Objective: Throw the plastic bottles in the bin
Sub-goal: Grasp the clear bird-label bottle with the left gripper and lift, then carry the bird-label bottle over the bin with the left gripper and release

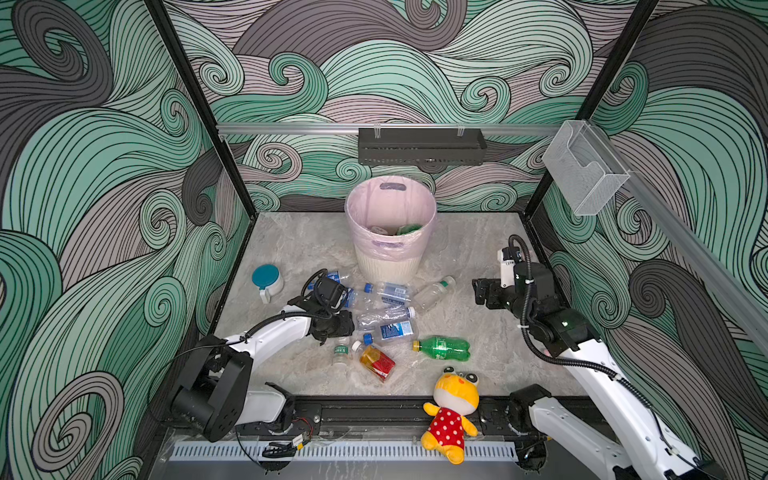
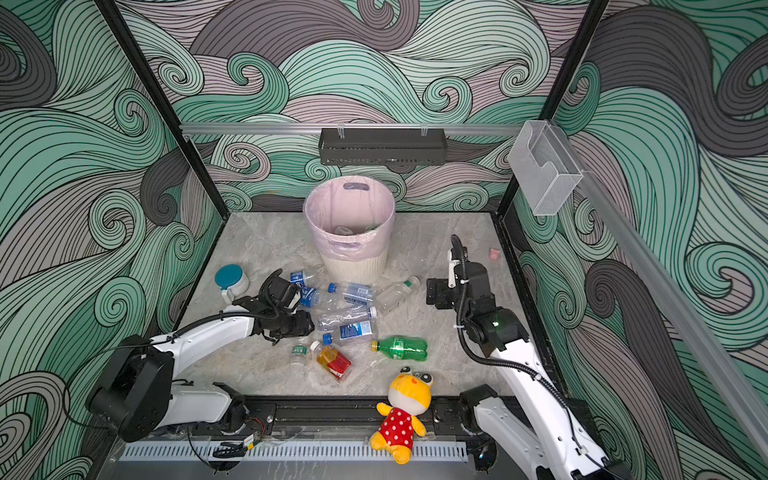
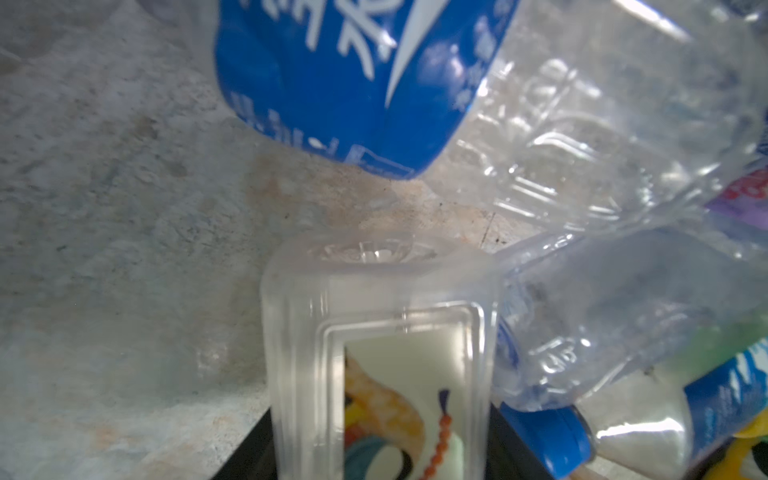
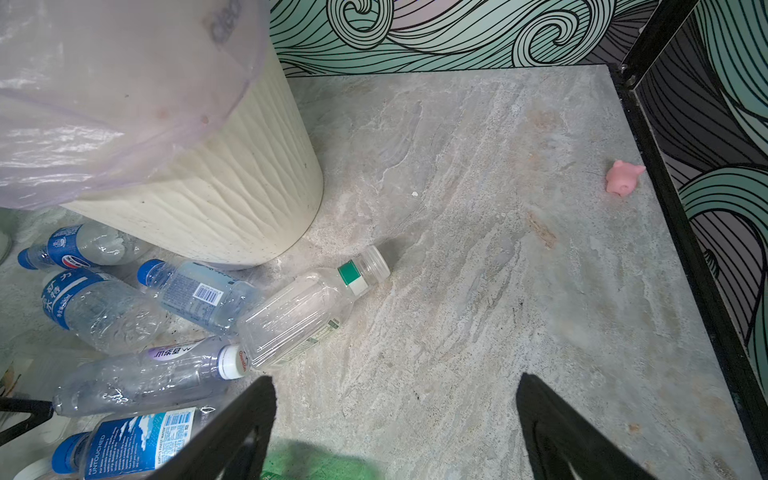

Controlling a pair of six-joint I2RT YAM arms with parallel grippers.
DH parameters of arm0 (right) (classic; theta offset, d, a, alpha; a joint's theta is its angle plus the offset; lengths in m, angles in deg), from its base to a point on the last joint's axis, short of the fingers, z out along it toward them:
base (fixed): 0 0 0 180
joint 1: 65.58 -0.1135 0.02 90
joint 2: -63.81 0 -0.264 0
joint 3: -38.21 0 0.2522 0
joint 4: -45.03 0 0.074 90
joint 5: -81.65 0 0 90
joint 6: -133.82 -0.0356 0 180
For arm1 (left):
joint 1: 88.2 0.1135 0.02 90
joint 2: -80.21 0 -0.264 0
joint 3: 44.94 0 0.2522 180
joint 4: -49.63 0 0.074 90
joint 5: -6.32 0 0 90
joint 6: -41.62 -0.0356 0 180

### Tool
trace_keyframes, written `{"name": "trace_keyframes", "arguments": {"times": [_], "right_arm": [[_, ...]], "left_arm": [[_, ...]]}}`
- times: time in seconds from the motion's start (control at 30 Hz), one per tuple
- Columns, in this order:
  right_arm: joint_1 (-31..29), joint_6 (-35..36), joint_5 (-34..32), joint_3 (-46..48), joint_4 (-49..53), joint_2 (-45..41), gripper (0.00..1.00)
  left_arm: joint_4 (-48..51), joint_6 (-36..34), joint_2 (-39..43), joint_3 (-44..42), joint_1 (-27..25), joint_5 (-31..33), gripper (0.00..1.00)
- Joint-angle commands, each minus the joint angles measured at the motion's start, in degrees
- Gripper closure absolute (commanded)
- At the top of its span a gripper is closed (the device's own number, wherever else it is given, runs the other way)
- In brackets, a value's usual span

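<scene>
The robot's right gripper will move to the green bottle next and close on the middle of its body (image 1: 437,346), around the label.
The cream ribbed bin (image 1: 388,266) (image 2: 351,268) (image 4: 216,183) with its pink bag stands at the back, a few bottles inside. Several plastic bottles lie in front of it: clear blue-labelled ones (image 1: 388,293) (image 4: 195,293), a green one (image 1: 444,348) (image 2: 401,348) and an amber one (image 1: 377,363). My left gripper (image 1: 337,296) (image 3: 380,432) sits low at the pile's left edge, shut on a clear square bottle (image 3: 374,316) with a colourful label. My right gripper (image 1: 482,291) (image 4: 397,386) hangs open above bare floor, right of a clear bottle with a green neck band (image 4: 307,307).
A teal-lidded white cup (image 1: 267,282) stands left of the pile. A yellow plush toy (image 1: 453,411) lies on the front rail. A small pink pig (image 4: 622,178) (image 2: 494,254) sits by the right edge. A black shelf (image 1: 419,145) and a clear box (image 1: 582,170) hang on the walls.
</scene>
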Motion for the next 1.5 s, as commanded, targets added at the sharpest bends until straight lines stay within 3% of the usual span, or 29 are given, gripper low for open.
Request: {"name": "trace_keyframes", "arguments": {"times": [0.0,0.2,0.63,0.83,0.9,1.03,1.23,1.3,1.37,1.43,1.47], "right_arm": [[0.33,-0.69,-1.13,0.25,-1.03,0.1,0.09],[0.42,-0.7,-1.13,0.59,-1.36,0.1,0.09],[0.42,-0.2,1.06,2.91,-3.0,0.02,0.09],[0.42,0.0,3.27,4.54,-4.94,-1.2,0.09],[0.42,0.17,4.33,4.63,-4.84,-1.31,0.09],[0.33,0.44,5.49,4.76,-4.55,-1.66,0.09],[0.16,1.14,12.56,5.42,-5.09,-3.8,0.08],[-0.01,1.05,13.54,5.42,-4.14,-4.35,0.08],[-0.26,1.69,14.68,4.92,-1.69,-4.63,0.08],[-0.5,2.58,14.85,4.72,0.4,-4.89,0.08],[-0.76,2.85,14.75,4.72,1.18,-4.96,0.08]], "left_arm": [[1.1,0.67,-0.49,0.5,-0.55,4.59,0.47],[5.56,2.12,4.96,1.56,-0.57,9.21,0.55],[16.21,4.6,30.07,4.54,-0.33,24.28,0.52],[20.68,2.78,35.67,8.38,-0.11,25.14,0.52],[20.43,1.28,35.52,11.12,-0.11,22.57,0.52],[17.04,-4.15,27.7,26.88,-0.17,14.63,0.52],[13.79,-12.05,-2.13,64.34,-0.14,5.31,0.5],[19.01,-11.95,-14.64,80.06,-0.19,1.6,0.4],[28.54,-12.66,-25.32,96.86,-0.19,-0.79,0.2],[35.4,-12.94,-30.17,105.64,-0.19,-1.52,0.14],[36.97,-12.95,-30.16,105.77,-0.19,-1.17,0.13]]}}
